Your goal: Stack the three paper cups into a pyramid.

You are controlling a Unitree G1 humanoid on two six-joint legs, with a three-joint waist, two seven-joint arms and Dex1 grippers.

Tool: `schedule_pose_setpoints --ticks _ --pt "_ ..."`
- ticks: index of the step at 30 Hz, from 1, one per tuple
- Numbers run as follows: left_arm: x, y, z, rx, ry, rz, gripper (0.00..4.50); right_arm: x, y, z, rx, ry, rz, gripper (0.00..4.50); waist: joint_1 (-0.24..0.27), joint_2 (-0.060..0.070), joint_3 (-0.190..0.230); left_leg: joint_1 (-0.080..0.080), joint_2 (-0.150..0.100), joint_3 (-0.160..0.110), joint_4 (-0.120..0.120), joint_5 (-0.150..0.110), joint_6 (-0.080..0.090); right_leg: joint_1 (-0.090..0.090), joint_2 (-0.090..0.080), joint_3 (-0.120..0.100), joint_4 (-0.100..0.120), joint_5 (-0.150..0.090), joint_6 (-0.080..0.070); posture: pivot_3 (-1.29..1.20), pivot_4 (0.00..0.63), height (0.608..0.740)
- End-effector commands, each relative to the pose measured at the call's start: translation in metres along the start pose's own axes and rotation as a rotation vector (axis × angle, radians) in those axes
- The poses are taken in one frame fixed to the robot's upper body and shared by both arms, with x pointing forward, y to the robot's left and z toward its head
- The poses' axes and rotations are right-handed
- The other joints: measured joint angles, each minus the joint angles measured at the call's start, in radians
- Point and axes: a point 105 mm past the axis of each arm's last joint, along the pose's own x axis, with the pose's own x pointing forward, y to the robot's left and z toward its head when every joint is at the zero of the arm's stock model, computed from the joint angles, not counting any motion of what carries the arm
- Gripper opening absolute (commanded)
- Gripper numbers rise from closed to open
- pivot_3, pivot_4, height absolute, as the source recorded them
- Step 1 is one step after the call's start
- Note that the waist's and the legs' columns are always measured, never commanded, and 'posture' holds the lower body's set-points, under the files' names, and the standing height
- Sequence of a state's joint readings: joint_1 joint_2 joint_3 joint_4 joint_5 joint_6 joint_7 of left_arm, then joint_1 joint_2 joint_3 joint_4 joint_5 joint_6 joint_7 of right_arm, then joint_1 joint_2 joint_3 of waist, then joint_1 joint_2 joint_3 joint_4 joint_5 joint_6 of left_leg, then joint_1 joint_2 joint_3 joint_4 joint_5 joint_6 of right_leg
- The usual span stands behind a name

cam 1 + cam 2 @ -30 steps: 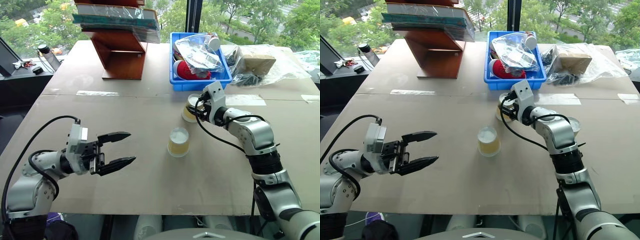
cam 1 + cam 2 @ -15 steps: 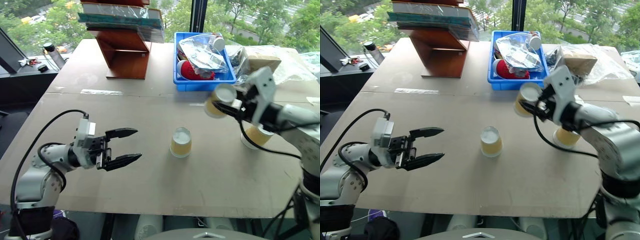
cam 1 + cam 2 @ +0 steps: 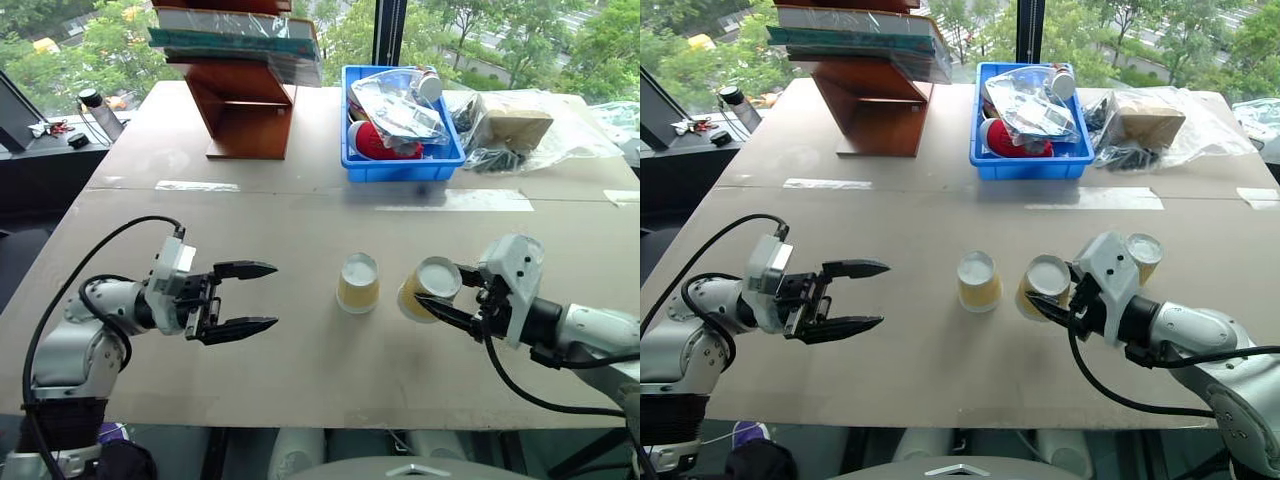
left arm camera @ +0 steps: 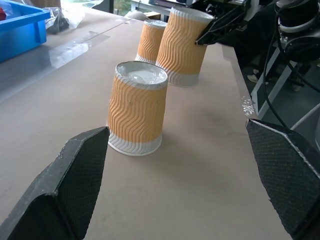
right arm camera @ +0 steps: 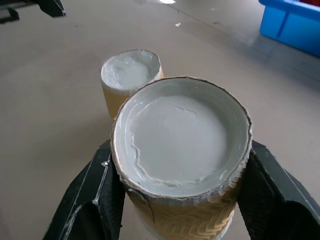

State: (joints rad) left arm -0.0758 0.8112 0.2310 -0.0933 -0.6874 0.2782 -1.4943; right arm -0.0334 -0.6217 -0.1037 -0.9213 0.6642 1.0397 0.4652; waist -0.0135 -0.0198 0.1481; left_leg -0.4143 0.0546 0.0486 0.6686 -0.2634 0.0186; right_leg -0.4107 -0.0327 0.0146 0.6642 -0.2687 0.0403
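Next, my right gripper lets go of the second paper cup on the table [image 3: 403,306], base-up and close beside the leftmost cup.
Three yellow-orange paper cups stand base-up. One cup [image 3: 358,283] rests on the table's middle. My right gripper [image 3: 436,291] is shut on a second cup [image 3: 427,289], tilted just right of the first; I cannot tell whether its lower rim touches the table. The wrist view shows this held cup [image 5: 182,150] between both black fingers [image 5: 95,197]. The third cup [image 3: 1143,255] stands on the table behind the right gripper. My left gripper [image 3: 272,295] hovers open left of the middle cup [image 4: 137,115], nothing between its fingers.
A blue bin [image 3: 400,166] of bagged items sits at the back centre. A wooden stand [image 3: 245,105] with books is at the back left. Clear bags and a box [image 3: 520,125] lie at the back right. Tape strips cross the table.
My right gripper has carried its cup from near the blue bin back toward the front edge and lowered it beside the middle cup. The left gripper has stayed in place, open.
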Motion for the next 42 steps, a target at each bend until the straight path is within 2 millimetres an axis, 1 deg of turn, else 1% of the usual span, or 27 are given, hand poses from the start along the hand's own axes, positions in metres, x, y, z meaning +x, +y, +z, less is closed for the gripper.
schedule_pose_setpoints --ticks 1,8,11,14,19,26,31,38,40,42 --pt "-0.007 0.000 0.009 0.044 0.012 -0.007 4.50 0.005 -0.002 0.002 -0.057 -0.045 -0.018 2.24 0.000 0.000 0.000 0.000 0.000 0.000 0.000 0.000 0.000 0.000 0.000 0.000 0.000 0.000 0.000 0.00 0.150 0.740" --pt "-0.008 -0.001 0.021 0.057 0.014 -0.008 4.50 0.022 -0.005 -0.016 -0.079 -0.048 -0.005 2.24 0.000 0.000 0.000 0.000 0.000 -0.001 0.000 0.000 0.000 0.000 0.001 -0.001 0.000 0.000 0.000 0.00 0.150 0.740" --pt "-0.006 -0.001 0.026 0.063 0.005 -0.009 4.50 0.026 -0.006 -0.020 -0.085 -0.047 0.002 2.24 0.001 0.000 0.000 0.000 0.001 -0.001 0.000 0.000 0.000 0.000 0.001 -0.001 0.000 0.000 0.000 0.00 0.150 0.740" --pt "-0.005 0.000 0.027 0.064 0.005 -0.007 4.50 0.029 -0.006 -0.023 -0.096 -0.046 0.009 2.24 0.001 0.000 0.000 0.000 0.000 -0.001 0.000 0.000 0.000 0.000 0.001 -0.001 0.000 0.000 0.000 0.00 0.150 0.740" --pt "-0.004 -0.001 0.028 0.062 0.003 -0.002 4.50 0.031 -0.007 -0.022 -0.104 -0.057 0.018 2.24 -0.001 -0.001 0.000 0.001 0.001 0.000 0.000 0.000 0.000 0.000 0.001 0.000 0.001 0.000 0.000 0.00 0.150 0.740" --pt "-0.001 -0.001 0.028 0.058 -0.003 -0.002 4.50 0.037 -0.001 -0.019 -0.137 -0.042 0.057 2.24 -0.001 -0.001 0.000 0.001 0.001 0.000 0.000 0.000 0.000 0.000 0.001 0.000 0.001 0.000 0.000 0.00 0.150 0.740" --pt "0.003 -0.002 0.029 0.055 -0.006 -0.010 4.50 0.038 0.001 -0.014 -0.152 -0.050 0.082 2.24 0.001 -0.001 0.000 0.001 0.001 0.000 0.000 0.000 0.000 0.000 0.001 0.000 0.001 0.000 0.000 0.00 0.150 0.740" --pt "0.006 -0.002 0.033 0.061 -0.005 -0.019 4.50 0.038 0.005 -0.017 -0.136 -0.030 0.117 2.24 0.001 -0.001 0.000 0.001 0.001 -0.001 0.000 0.000 0.000 0.000 0.001 -0.001 0.001 0.000 0.000 0.00 0.150 0.740" --pt "0.008 -0.003 0.037 0.074 -0.005 -0.032 4.50 0.037 0.001 -0.010 -0.133 -0.064 0.096 3.27 0.001 -0.001 0.000 0.001 0.001 -0.001 0.000 0.000 0.000 0.000 0.001 -0.001 0.002 0.000 0.000 0.00 0.150 0.740" --pt "0.012 -0.005 0.042 0.083 -0.015 -0.045 4.50 0.033 -0.002 -0.003 -0.155 -0.089 0.077 4.15 0.002 -0.001 0.000 0.001 0.001 -0.001 0.000 0.000 0.000 0.000 0.001 -0.001 0.002 0.000 0.000 0.00 0.150 0.740"
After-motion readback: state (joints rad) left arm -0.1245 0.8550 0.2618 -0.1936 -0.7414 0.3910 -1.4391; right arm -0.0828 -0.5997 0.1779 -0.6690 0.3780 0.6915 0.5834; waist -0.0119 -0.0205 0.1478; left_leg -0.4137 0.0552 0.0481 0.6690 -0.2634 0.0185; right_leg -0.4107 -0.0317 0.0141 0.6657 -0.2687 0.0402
